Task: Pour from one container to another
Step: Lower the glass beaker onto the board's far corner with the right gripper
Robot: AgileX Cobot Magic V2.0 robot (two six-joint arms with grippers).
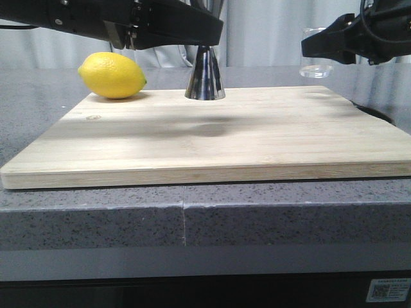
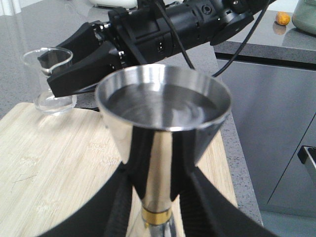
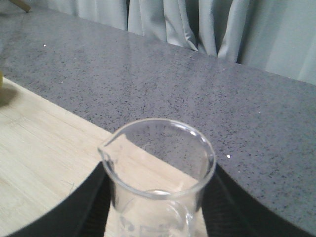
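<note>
Next, I release the glass beaker from my right gripper on the wooden board's far edge [image 1: 304, 96], by the corner opposite the lemon.
The steel jigger [image 1: 205, 80] is held upright above the middle of the wooden board [image 1: 212, 144]. My left gripper [image 1: 196, 32] is shut on its upper cone; in the left wrist view the fingers [image 2: 123, 207] clamp the stem just above the gold waist [image 2: 157, 216]. The jigger's upper cup [image 2: 163, 101] faces the camera, and I cannot tell whether it holds liquid. The clear glass beaker [image 1: 316, 54] is upright at the board's far right corner, with my right gripper [image 1: 327, 45] shut on it. Its lip [image 3: 105, 152] points toward the board. It is held clear of the surface.
A yellow lemon [image 1: 112, 75] lies on the board's far left corner, close to the jigger. Grey speckled counter [image 1: 96, 212] surrounds the board, and curtains hang behind it. The counter's edge and a cabinet front [image 2: 276, 128] lie on the near side of the board.
</note>
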